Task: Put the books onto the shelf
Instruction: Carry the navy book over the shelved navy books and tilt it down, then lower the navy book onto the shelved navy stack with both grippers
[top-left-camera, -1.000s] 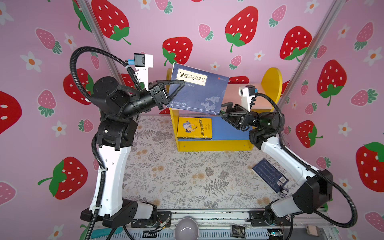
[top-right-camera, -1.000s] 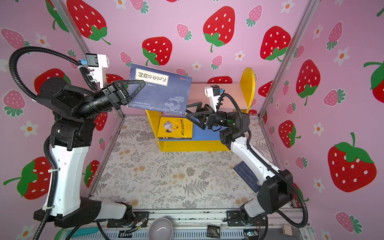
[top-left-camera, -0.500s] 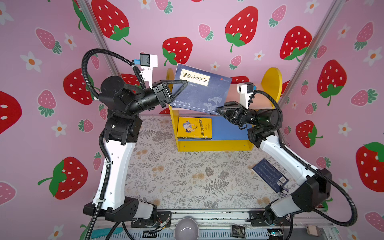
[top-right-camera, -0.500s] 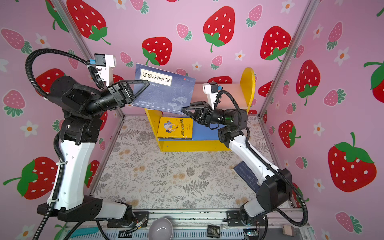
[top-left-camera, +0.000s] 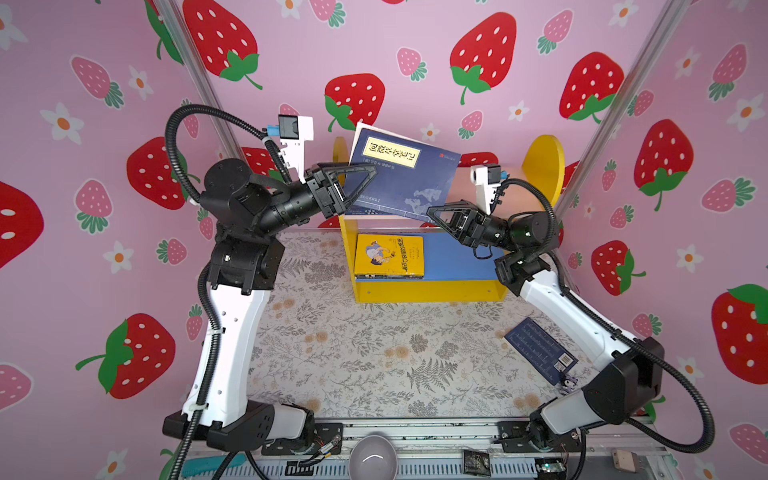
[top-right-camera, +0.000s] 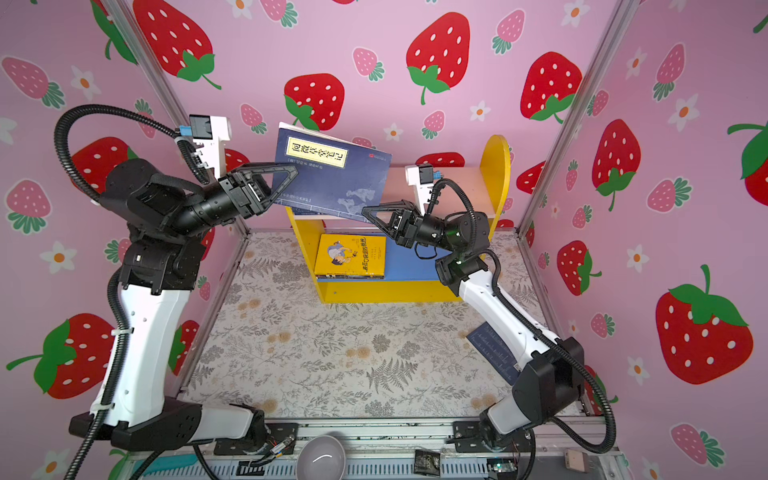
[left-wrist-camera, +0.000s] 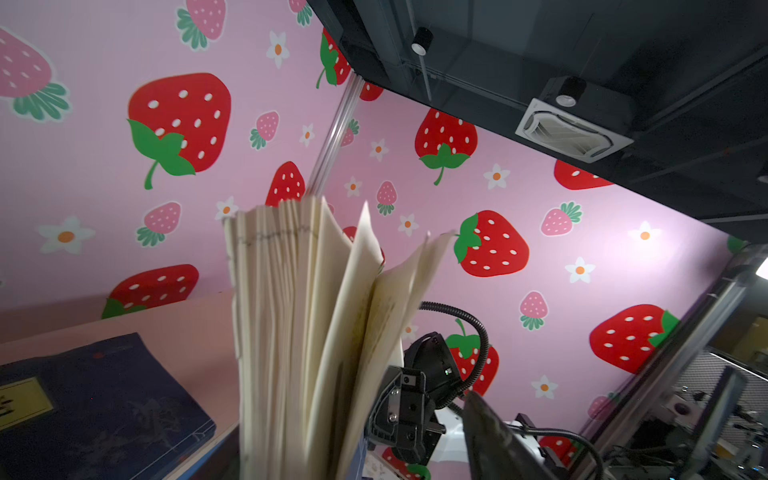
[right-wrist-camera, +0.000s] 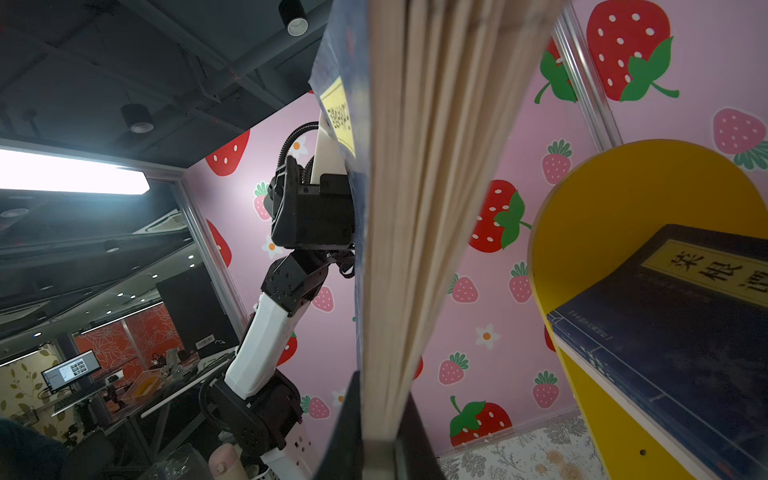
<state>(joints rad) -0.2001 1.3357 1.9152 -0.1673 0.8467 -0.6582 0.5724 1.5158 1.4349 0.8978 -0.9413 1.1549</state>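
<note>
The tilted navy book is held at its lower corner by my right gripper, so my left gripper should close on the opposite edge (top-left-camera: 352, 153) and lower it onto the shelf.
A navy book (top-left-camera: 399, 174) (top-right-camera: 328, 174) with a cream label hangs tilted above the shelf (top-left-camera: 428, 289) (top-right-camera: 390, 291) in both top views. My right gripper (top-left-camera: 432, 210) (top-right-camera: 368, 212) (right-wrist-camera: 380, 415) is shut on its lower right edge, both fingers pressed against the pages. My left gripper (top-left-camera: 365, 183) (top-right-camera: 291, 178) stands open at the book's left edge; one of its fingers (left-wrist-camera: 494, 440) is clear of the fanned pages (left-wrist-camera: 307, 332). Another navy book (left-wrist-camera: 95, 407) (right-wrist-camera: 673, 316) lies on the pink upper board. A yellow book (top-left-camera: 388, 255) (top-right-camera: 351, 255) tops a small stack on the blue lower board.
One navy book (top-left-camera: 540, 351) (top-right-camera: 494, 353) lies back cover up on the floral table, partly under my right arm. A grey bowl (top-left-camera: 372, 461) and a dark packet (top-left-camera: 476, 461) sit on the front rail. Strawberry walls close in on three sides.
My right gripper has closed on the raised book's lower right edge. The left gripper has opened, and its arm has shifted right toward the shelf with the book.
</note>
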